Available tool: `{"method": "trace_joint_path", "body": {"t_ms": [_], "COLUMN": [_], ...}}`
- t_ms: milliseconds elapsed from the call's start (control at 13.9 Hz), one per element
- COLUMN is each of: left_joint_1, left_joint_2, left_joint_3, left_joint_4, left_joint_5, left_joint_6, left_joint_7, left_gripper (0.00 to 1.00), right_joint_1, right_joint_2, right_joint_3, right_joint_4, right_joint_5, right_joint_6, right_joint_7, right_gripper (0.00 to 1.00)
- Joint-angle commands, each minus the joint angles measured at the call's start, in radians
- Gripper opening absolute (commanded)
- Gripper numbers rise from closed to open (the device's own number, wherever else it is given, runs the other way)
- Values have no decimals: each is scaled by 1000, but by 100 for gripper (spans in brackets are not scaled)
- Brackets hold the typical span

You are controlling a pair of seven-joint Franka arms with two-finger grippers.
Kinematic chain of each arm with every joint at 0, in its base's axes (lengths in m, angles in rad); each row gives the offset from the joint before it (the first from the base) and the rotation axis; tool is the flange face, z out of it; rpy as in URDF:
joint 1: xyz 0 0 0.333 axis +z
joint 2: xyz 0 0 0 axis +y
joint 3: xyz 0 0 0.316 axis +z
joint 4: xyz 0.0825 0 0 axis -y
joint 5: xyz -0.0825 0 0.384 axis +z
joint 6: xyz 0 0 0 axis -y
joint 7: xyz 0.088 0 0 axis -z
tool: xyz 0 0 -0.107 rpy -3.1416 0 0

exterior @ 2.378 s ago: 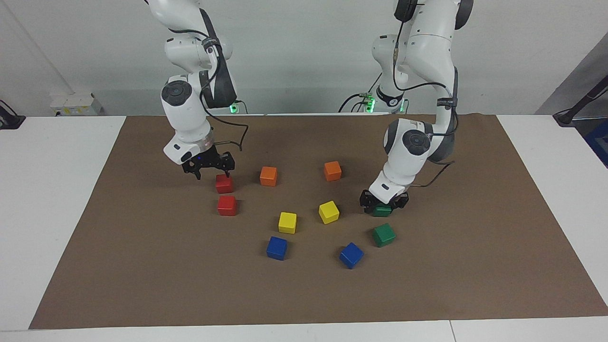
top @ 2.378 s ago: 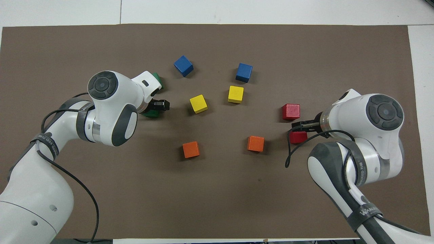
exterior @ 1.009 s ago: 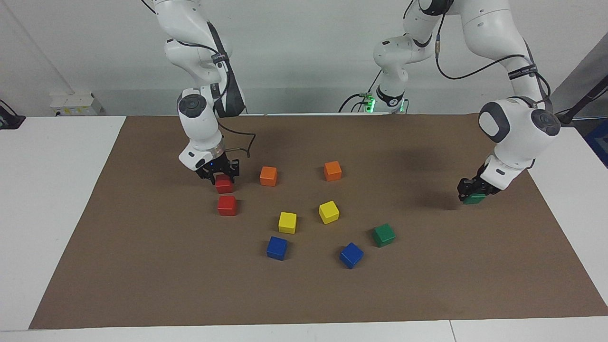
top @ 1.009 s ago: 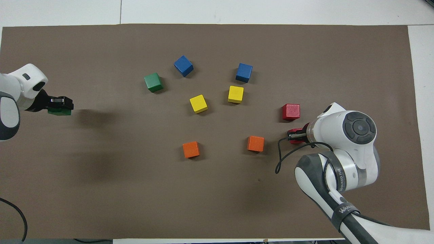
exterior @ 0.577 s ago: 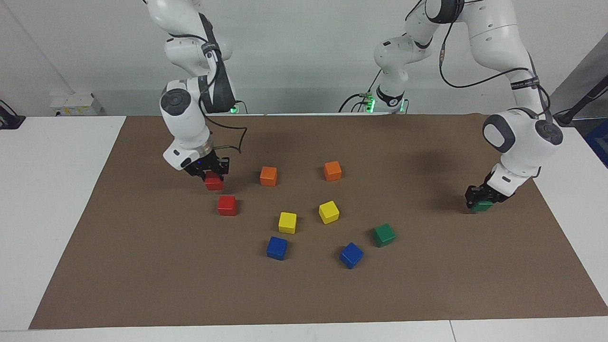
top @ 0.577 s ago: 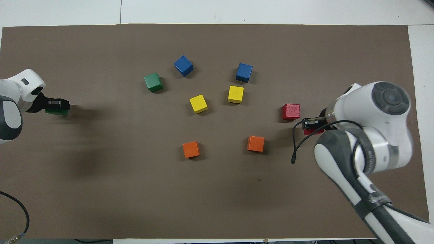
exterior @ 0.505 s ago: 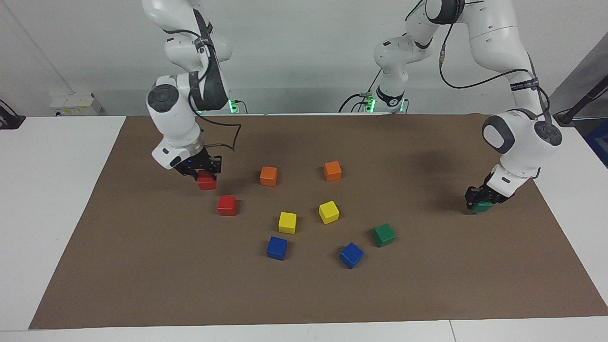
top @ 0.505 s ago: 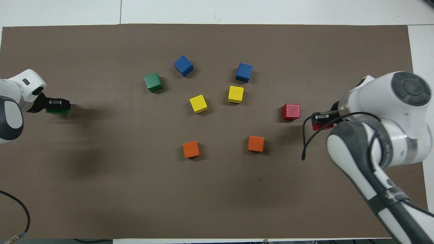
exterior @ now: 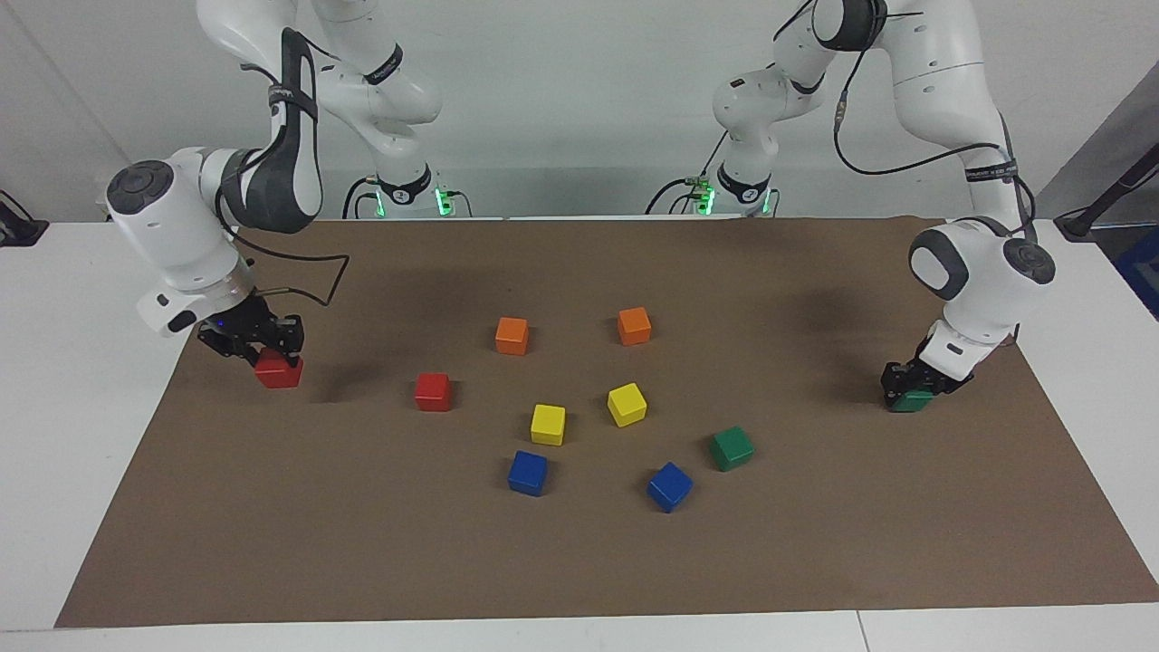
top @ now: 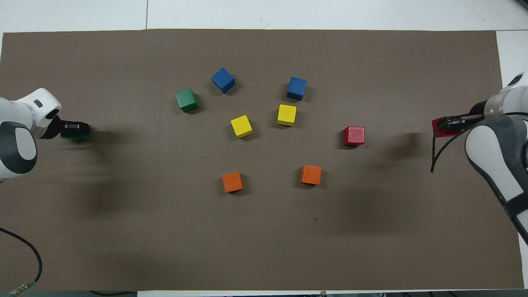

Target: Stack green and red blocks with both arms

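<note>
The robot's right gripper will set the red block, now held about 8 cm above the mat, down on the bare brown mat (top: 422, 137), a short gap from the other red block.
My right gripper (exterior: 270, 355) (top: 445, 122) is shut on a red block (exterior: 279, 372) (top: 440, 127), held well above the brown mat near the right arm's end. The second red block (exterior: 433, 391) (top: 354, 136) sits on the mat beside the middle cluster. My left gripper (exterior: 911, 388) (top: 75, 126) is shut on a green block (exterior: 909, 402) (top: 74, 135), low at the mat near the left arm's end; I cannot tell whether that block touches the mat. The other green block (exterior: 732, 447) (top: 186, 100) lies in the cluster.
In the middle of the brown mat (exterior: 579, 561) lie two orange blocks (exterior: 512, 335) (exterior: 634, 325), two yellow blocks (exterior: 548, 424) (exterior: 627, 404) and two blue blocks (exterior: 528, 473) (exterior: 670, 486). White table shows past each end of the mat.
The right gripper has carried its red block away from the other red block, out to the right arm's end of the mat. The left gripper has carried its green block out to the left arm's end.
</note>
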Motion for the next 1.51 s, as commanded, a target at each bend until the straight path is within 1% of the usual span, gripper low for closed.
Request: {"method": "trace_joint_path", "body": {"t_ms": [0, 144, 288, 432, 505, 577, 649, 721, 865, 1009, 1081, 1153, 1225, 1297, 1369, 1441], "left_joint_1": [8, 3, -7, -15, -36, -75, -120, -173, -280, -395, -430, -454, -472, -478, -484, -497], "left_joint_2": [-3, -8, -17, -34, -40, -38, -26, -20, -18, 26, 61, 98, 121, 139, 153, 159], "left_joint_3": [-8, -8, -8, -10, -10, -10, -10, -11, -13, -10, -10, -10, -10, -10, -10, -10], "left_joint_4": [-15, 5, 51, 129, 183, 250, 295, 301, 301, 321, 355, 392, 413, 421, 423, 420], "left_joint_5": [-6, -5, -3, -3, -3, -3, 3, 24, 28, 28, 37, 58, 64, 67, 69, 81], "left_joint_6": [22, -30, -119, -243, -303, -354, -368, -344, -321, -320, -319, -320, -320, -319, -307, -272], "left_joint_7": [25, 30, 30, 27, 25, 16, -13, -80, -361, -609, -719, -789, -833, -872, -918, -961], "left_gripper": [99, 100, 100, 100, 100, 100, 100, 100, 100, 100, 100, 100, 100, 100, 100, 100], "right_joint_1": [-11, -12, -9, -6, -8, -6, -6, -6, -6, -5, -3, -3, -3, -5, -5, -5], "right_joint_2": [26, 25, 26, 42, 45, 46, 46, 45, 45, 43, 42, 40, 39, 39, 37, 37], "right_joint_3": [15, 17, 17, 17, 17, 17, 17, 17, 17, 17, 17, 17, 17, 17, 17, 19], "right_joint_4": [-15, -84, -101, -119, -130, -135, -141, -144, -147, -152, -162, -177, -187, -188, -187, -182], "right_joint_5": [0, 0, 0, 0, 0, 0, 0, 2, 0, 2, 2, 2, 2, 2, 2, 2], "right_joint_6": [43, 123, 134, 166, 186, 194, 195, 197, 200, 200, 215, 242, 256, 255, 250, 240], "right_joint_7": [-18, -18, -16, -16, -16, -16, -16, -18, -16, -16, -16, -16, -16, -21, -27, -16], "right_gripper": [0, 0, 0, 0, 0, 0, 0, 0, 0, 0, 0, 0, 2, 6, 43, 99]}}
